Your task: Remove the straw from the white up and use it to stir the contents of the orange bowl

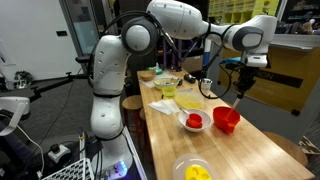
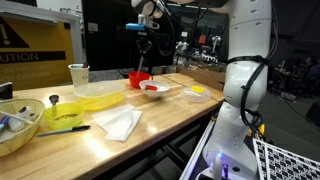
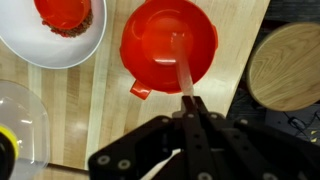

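My gripper will release the pale translucent straw inside the orange-red bowl, leaning (image 1: 228,108) (image 3: 192,30) against the bowl's far rim.
The orange-red bowl (image 3: 160,45) sits on the wooden table, directly below my gripper (image 3: 190,102). The gripper is shut on a pale translucent straw (image 3: 182,62), whose lower end reaches down into the bowl. In both exterior views the gripper (image 1: 240,88) (image 2: 141,45) hangs above the bowl (image 1: 227,119) (image 2: 139,79) near the table's far end. The straw (image 1: 237,100) shows faintly below the fingers. A whitish cup (image 2: 78,75) stands away from the gripper, behind a yellow-green dish.
A white bowl (image 3: 40,50) (image 1: 193,121) holding a red measuring cup and brown granules lies beside the orange-red bowl. A clear bowl with yellow contents (image 1: 193,172), a yellow-green dish (image 2: 65,113) and a napkin are also on the table, and a round wooden stool stands beside it.
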You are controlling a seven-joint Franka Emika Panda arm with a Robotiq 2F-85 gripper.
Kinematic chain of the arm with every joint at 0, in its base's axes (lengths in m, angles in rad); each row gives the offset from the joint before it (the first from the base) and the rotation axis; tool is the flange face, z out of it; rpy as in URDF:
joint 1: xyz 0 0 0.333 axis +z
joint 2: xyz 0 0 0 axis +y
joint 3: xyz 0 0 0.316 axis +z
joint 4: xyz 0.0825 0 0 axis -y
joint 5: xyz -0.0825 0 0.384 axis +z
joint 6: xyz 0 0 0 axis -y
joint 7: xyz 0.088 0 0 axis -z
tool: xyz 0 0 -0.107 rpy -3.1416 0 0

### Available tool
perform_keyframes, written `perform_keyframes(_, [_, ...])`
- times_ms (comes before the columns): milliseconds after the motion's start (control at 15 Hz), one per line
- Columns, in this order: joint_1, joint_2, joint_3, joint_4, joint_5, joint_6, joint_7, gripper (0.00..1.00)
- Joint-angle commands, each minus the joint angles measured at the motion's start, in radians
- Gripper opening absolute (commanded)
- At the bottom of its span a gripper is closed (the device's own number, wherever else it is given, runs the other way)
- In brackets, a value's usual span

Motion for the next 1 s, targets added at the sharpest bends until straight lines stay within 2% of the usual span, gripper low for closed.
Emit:
perform_keyframes(0, [0.017, -0.119, 0.001, -0.157, -0.01, 0.049, 0.022, 0.01])
perform_keyframes(467, [0.044, -0.273, 0.032, -0.346, -0.042, 0.109, 0.048, 0.01])
perform_keyframes(667, [0.062, -0.29, 0.064, -0.347, -0.055, 0.106, 0.065, 0.01])
perform_keyframes(933, [0.089, -0.262, 0.11, -0.282, -0.068, 0.078, 0.091, 0.01])
